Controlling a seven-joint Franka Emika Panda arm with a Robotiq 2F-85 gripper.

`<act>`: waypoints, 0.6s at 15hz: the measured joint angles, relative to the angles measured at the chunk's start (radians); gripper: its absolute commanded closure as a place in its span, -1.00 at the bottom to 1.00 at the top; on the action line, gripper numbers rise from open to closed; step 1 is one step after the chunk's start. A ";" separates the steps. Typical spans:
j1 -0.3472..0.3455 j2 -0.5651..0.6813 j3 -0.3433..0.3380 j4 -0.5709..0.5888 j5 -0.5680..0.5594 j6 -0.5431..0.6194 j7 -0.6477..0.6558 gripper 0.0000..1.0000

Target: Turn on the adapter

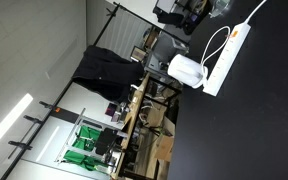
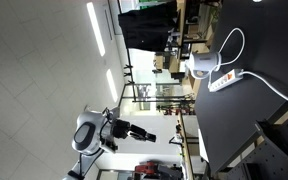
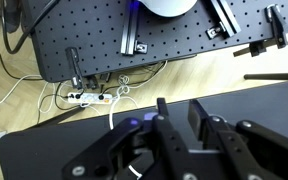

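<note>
My gripper needs to go next to the power strip's orange switch (image 1: 234, 33) near the cord and close on the way there, so that the fingers can press.
The adapter (image 1: 231, 52) is a long white power strip lying on the black table (image 1: 264, 120), with a thin white cord looping from one end. It also shows in an exterior view (image 2: 224, 81). A rounded white kettle (image 1: 187, 70) sits next to one end of it. My gripper (image 3: 179, 112) is open and empty, its black fingers apart over the dark table edge. In an exterior view the arm and gripper (image 2: 147, 136) hang far from the adapter. The adapter itself is not clear in the wrist view.
The wrist view shows a black perforated tabletop (image 3: 114, 35) above a wooden floor, with another small white power strip and tangled cords (image 3: 87, 97) beside it. Desks, chairs and a dark coat (image 1: 104, 70) stand beyond the table's edge.
</note>
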 measured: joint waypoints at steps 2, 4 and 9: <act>-0.004 0.001 0.000 0.000 0.000 0.059 0.001 -0.49; -0.009 0.005 -0.004 -0.001 0.000 0.137 0.000 -0.76; -0.020 0.044 -0.041 -0.001 0.000 0.351 -0.010 -0.39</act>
